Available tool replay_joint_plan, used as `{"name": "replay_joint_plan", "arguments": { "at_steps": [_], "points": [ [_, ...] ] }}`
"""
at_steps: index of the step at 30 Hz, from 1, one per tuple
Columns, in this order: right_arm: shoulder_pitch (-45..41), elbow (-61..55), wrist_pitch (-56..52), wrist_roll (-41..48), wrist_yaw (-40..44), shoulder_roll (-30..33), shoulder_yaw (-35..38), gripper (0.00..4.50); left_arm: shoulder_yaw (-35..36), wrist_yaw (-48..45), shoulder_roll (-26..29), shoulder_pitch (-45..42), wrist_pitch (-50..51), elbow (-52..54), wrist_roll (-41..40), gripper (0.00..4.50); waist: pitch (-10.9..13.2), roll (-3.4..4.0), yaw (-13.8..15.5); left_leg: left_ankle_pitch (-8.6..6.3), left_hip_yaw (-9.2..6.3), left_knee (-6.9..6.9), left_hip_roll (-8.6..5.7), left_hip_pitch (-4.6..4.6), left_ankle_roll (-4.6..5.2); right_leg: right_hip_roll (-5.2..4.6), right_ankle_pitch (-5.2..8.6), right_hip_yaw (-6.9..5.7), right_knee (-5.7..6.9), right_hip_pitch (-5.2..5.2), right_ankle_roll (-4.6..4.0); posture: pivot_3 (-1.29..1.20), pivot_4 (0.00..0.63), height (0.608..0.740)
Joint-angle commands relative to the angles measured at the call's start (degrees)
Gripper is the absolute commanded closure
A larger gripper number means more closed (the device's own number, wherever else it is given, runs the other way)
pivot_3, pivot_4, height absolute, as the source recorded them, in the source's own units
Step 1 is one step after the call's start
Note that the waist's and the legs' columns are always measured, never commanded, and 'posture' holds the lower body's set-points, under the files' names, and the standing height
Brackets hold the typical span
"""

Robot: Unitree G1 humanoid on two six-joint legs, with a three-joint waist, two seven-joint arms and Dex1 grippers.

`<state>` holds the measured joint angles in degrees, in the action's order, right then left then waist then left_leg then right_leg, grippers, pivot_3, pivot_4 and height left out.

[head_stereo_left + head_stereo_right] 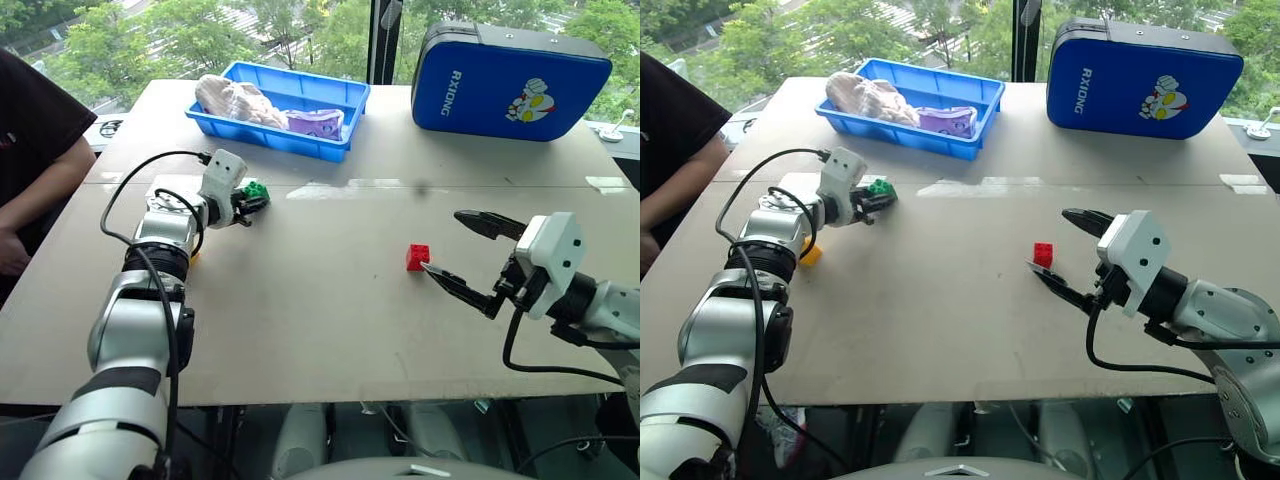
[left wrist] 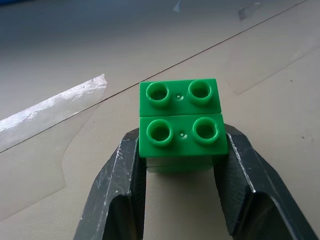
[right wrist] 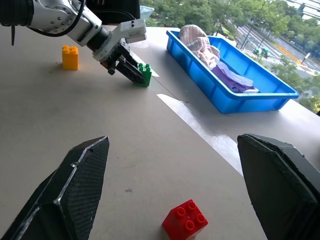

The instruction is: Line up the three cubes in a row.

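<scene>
My left gripper should put the green cube down on the table (image 1: 349,258) near the red cube, on the side that faces the yellow cube.
The green cube (image 2: 181,125) rests on the table at the far left, and my left gripper (image 1: 250,202) is shut on it, one finger against each side. The same green cube (image 3: 145,74) appears in the right wrist view, with the yellow cube (image 3: 70,57) standing apart on the table beside my left arm. Near the table's middle right lies the red cube (image 1: 418,257). My right gripper (image 1: 442,241) is open just right of it, and its lower fingertip is close to the red cube's side. Nothing sits between its fingers.
A blue tray (image 1: 270,140) holding crumpled cloths stands at the back, left of centre. A blue case (image 1: 510,85) stands at the back right. A person in a dark shirt (image 1: 30,150) sits at the table's left edge.
</scene>
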<state>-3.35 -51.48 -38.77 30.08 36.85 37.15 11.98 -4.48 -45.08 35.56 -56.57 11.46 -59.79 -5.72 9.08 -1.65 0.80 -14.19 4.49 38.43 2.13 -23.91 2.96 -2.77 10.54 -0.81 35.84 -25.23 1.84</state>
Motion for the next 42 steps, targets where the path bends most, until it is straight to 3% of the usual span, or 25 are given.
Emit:
{"name": "replay_joint_plan", "arguments": {
  "at_steps": [1, 6, 9, 18, 29, 42],
  "points": [
    [0.93, -3.05, -0.11, 1.47, -1.70, 1.00, 2.39, 0.28, 2.74, -10.65, 2.02, -0.21, -3.91, 4.08, -2.59, 3.25, 0.01, -0.01, -0.03, 0.00, -0.01, 0.00, 0.00, 0.00, 0.00, 0.00, 0.00, -0.01, 0.00, 0.00, 0.00, 0.00, 0.150, 0.740],
    [4.54, -5.02, -0.34, 3.52, -2.75, 1.45, 4.65, 0.28, -0.18, -31.73, 4.05, 6.26, -3.19, 19.65, -6.23, 3.25, 0.01, -0.01, -0.13, 0.00, -0.09, -0.03, 0.06, 0.00, 0.00, 0.01, 0.01, 0.01, 0.03, -0.05, -0.01, 0.00, 0.150, 0.740],
    [7.17, -6.42, -0.13, 4.87, -3.08, 1.41, 5.79, 0.28, -4.63, -36.58, 3.37, 9.77, -7.92, 26.91, -3.50, 3.25, 0.00, 0.01, 0.17, 0.00, -0.20, -0.02, 0.06, 0.01, 0.00, -0.01, 0.01, 0.04, 0.04, -0.04, -0.01, 0.00, 0.150, 0.740],
    [17.89, -6.68, 2.37, 5.92, 0.39, 3.07, 8.33, 0.28, -10.56, -36.25, -5.31, 7.12, -14.30, 24.51, 1.72, 3.25, -0.02, -0.05, 0.05, 0.00, -0.37, 0.23, 0.01, 0.07, 0.04, -0.01, 0.12, 0.03, 0.04, 0.17, 0.19, 0.00, 0.150, 0.740],
    [22.91, -3.58, 9.29, 4.19, 4.06, 3.71, 8.51, 0.28, -11.82, -40.70, -5.81, 4.91, -18.05, 19.36, 3.75, 3.25, -0.03, -0.03, -0.02, -0.04, -0.38, 0.23, 0.03, 0.10, 0.09, 0.17, 0.15, 0.07, 0.07, 0.13, 0.23, 0.00, 0.150, 0.740],
    [23.53, -3.55, 10.44, 4.40, 4.94, 4.19, 8.24, 0.28, -11.48, -36.98, -9.02, 3.48, -21.31, 12.36, 6.68, 3.25, -0.03, -0.05, 0.08, -0.04, -0.39, 0.26, 0.01, 0.08, 0.09, 0.08, 0.15, 0.07, 0.05, 0.16, 0.24, 0.00, 0.150, 0.740]
  ]
}}
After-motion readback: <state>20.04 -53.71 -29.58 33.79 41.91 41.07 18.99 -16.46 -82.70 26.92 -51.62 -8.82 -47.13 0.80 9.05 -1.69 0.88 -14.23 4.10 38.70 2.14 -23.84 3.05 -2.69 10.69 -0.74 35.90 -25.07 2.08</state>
